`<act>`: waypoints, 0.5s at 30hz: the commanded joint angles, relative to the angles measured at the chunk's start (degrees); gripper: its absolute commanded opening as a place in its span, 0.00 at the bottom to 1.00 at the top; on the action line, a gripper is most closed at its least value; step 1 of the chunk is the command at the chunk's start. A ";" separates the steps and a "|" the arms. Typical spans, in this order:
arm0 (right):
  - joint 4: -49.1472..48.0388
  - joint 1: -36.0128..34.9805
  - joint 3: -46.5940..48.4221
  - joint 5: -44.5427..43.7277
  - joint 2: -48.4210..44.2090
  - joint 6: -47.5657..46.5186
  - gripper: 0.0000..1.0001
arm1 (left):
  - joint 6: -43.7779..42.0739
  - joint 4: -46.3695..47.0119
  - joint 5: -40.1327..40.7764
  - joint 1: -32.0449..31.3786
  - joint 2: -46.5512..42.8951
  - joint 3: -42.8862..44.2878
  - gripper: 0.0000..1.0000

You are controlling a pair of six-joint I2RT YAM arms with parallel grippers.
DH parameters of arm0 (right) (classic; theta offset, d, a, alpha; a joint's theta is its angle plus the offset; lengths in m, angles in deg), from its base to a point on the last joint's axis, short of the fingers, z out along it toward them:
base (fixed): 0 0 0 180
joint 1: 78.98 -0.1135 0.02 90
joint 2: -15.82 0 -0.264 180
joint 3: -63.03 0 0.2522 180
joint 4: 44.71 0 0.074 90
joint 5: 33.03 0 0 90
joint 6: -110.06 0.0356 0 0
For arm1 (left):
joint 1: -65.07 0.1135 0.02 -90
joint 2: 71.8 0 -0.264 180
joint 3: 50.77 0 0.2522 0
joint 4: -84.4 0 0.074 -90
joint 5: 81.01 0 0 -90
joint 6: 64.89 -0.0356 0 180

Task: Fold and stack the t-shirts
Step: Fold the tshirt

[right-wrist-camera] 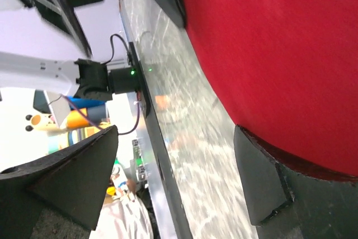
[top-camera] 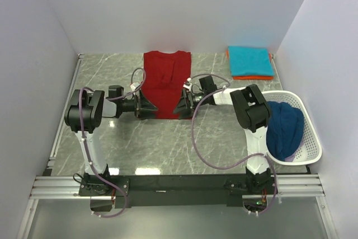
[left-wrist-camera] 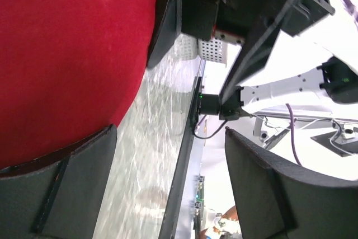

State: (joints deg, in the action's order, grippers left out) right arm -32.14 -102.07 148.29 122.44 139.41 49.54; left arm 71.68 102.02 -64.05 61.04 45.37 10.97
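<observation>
My left gripper has the dark red t-shirt's near edge beside one of its fingers, so next I back it away and pinch the t-shirt's near corner (top-camera: 139, 117).
A dark red t-shirt (top-camera: 166, 79) lies flat in the middle of the table, folded into a long strip with its collar at the far end. My left gripper (top-camera: 150, 108) is at its near left corner and my right gripper (top-camera: 182, 108) at its near right corner. Both are open and hold nothing. In the left wrist view red cloth (left-wrist-camera: 72, 54) lies beside one finger of the left gripper (left-wrist-camera: 168, 158), with bare table in the gap. The right wrist view shows the same for the red cloth (right-wrist-camera: 279, 43) and right gripper (right-wrist-camera: 176, 146). A folded teal t-shirt (top-camera: 250, 60) rests on an orange one (top-camera: 253, 77) at the back right.
A white mesh basket (top-camera: 311, 141) stands at the right edge with a crumpled navy blue t-shirt (top-camera: 284, 128) in it. White walls close in the table on three sides. The arms' bases and a black rail (top-camera: 179, 183) run along the near edge.
</observation>
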 commanded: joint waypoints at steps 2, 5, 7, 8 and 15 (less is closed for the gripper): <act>8.48 3.40 -3.12 -5.44 -0.98 -7.94 0.91 | -11.39 -10.61 -0.35 3.50 -0.35 -1.06 0.86; 10.15 4.19 -4.44 -6.06 -2.03 -9.08 0.91 | -20.35 -21.42 -1.58 4.73 -1.59 -0.09 0.88; 11.46 4.81 -4.97 -6.14 -2.30 -9.96 0.91 | -27.10 -30.03 -2.11 7.10 -1.68 1.05 0.88; 11.82 5.33 -5.32 -5.97 -2.74 -10.14 0.91 | -29.06 -33.36 -2.55 7.98 -1.41 1.58 0.88; 21.91 12.01 -5.59 -5.44 -8.97 -17.32 0.91 | -66.77 -72.80 -5.01 17.11 1.66 13.17 0.99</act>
State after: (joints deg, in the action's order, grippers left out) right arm -19.09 -92.96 143.20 123.43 134.54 39.94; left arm 33.60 53.34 -71.59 75.18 44.80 19.89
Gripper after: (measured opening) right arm 0.906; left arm 0.989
